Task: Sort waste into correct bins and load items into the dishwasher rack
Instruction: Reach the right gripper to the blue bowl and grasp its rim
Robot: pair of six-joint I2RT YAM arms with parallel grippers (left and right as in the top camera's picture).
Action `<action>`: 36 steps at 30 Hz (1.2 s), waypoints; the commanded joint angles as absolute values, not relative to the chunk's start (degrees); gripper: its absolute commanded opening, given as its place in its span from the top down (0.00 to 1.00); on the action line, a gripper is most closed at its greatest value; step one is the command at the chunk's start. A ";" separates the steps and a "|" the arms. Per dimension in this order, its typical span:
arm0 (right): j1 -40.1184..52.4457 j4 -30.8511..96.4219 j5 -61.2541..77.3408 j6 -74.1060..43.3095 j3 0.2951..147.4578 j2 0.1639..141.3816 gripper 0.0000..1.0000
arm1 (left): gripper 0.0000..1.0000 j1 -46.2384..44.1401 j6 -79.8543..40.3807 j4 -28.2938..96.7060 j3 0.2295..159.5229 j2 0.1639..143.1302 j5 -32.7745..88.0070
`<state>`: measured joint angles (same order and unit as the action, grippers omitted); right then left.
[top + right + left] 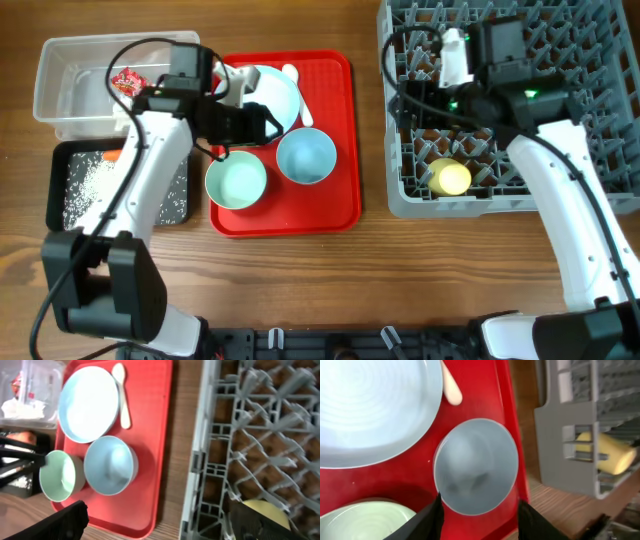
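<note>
The blue bowl's rim point(334, 152) point(133, 461), on the side nearest the grey dishwasher rack, is next for my right gripper to go to and close on.
On the red tray point(340, 150) lie a pale blue plate point(280, 90), a white spoon point(300, 95), a pale blue bowl point(306, 157) and a light green bowl point(236, 181). My left gripper point(480, 522) hovers open over the tray, with the blue bowl point(476, 472) just ahead of its fingertips and nothing between them. My right gripper point(160, 530) stands wide open and empty above the left part of the grey dishwasher rack point(400, 200). A yellow cup point(450, 177) lies in the rack. The clear tub point(70, 80) holds a red-and-white wrapper point(127, 80).
The black tray point(60, 190) in front of the clear tub holds scattered white rice. A strip of bare wooden table point(370, 120) separates the red tray from the rack. Upright pegs fill the rack.
</note>
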<state>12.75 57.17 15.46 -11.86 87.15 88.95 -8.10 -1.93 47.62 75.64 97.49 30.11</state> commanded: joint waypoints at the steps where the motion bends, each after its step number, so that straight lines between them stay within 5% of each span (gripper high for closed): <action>1: 13.08 56.49 16.34 -10.68 88.12 89.27 0.08 | 0.49 -14.24 -2.66 47.35 76.40 99.53 16.75; 10: 17.91 52.82 16.47 -12.71 88.05 92.42 0.14 | 0.51 -17.08 -15.40 43.90 76.40 102.00 7.38; 14: 21.63 49.04 14.59 -15.62 88.05 97.36 0.26 | 0.58 -15.11 -20.08 44.64 76.40 100.57 7.42; 21: 24.60 46.70 14.61 -16.19 88.05 108.29 0.51 | 0.49 -10.90 -20.53 44.97 76.40 91.98 7.81; 36: 29.63 41.39 10.90 -10.46 88.03 118.96 0.55 | 0.37 -3.20 -27.46 45.08 76.40 91.15 7.81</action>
<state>29.50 42.00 13.39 -11.84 87.15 117.60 -3.36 -26.68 44.99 75.64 91.29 8.36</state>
